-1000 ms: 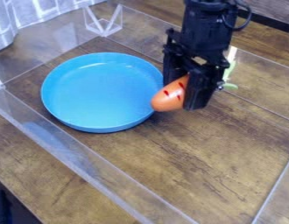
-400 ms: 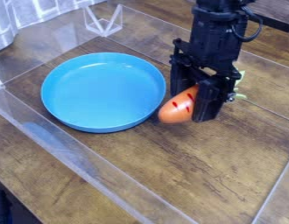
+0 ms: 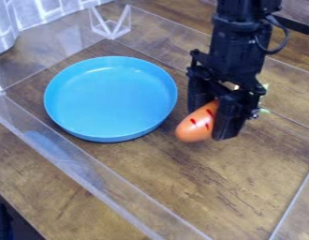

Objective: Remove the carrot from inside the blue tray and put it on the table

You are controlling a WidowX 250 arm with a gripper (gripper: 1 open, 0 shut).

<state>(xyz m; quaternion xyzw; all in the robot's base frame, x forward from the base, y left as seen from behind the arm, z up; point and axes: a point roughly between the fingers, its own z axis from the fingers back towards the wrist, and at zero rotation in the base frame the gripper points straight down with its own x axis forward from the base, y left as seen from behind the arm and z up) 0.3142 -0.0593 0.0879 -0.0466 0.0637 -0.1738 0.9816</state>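
The carrot, now hanging low just outside the tray's rim, will be released by my gripper, which I will open to leave it on the bare wood [image 3: 213, 153] just below it, a short way from the blue tray.
My black gripper [image 3: 210, 118] is shut on the carrot [image 3: 194, 124], whose orange body pokes out at the lower left of the fingers while a bit of its green top [image 3: 257, 112] shows on the right side. The carrot hangs just right of the blue tray [image 3: 110, 97], outside its rim and low over the table [image 3: 183, 187]. The round tray holds nothing. Whether the carrot touches the wood I cannot tell.
A clear plastic sheet or barrier edge [image 3: 82, 159] crosses the table in front of the tray. A transparent stand [image 3: 110, 19] sits at the back, and a pale object [image 3: 2, 33] shows at the far left edge.
The gripper has carried the carrot to the right and downward, from over the tray's right rim to a spot beside the tray, lower over the table.
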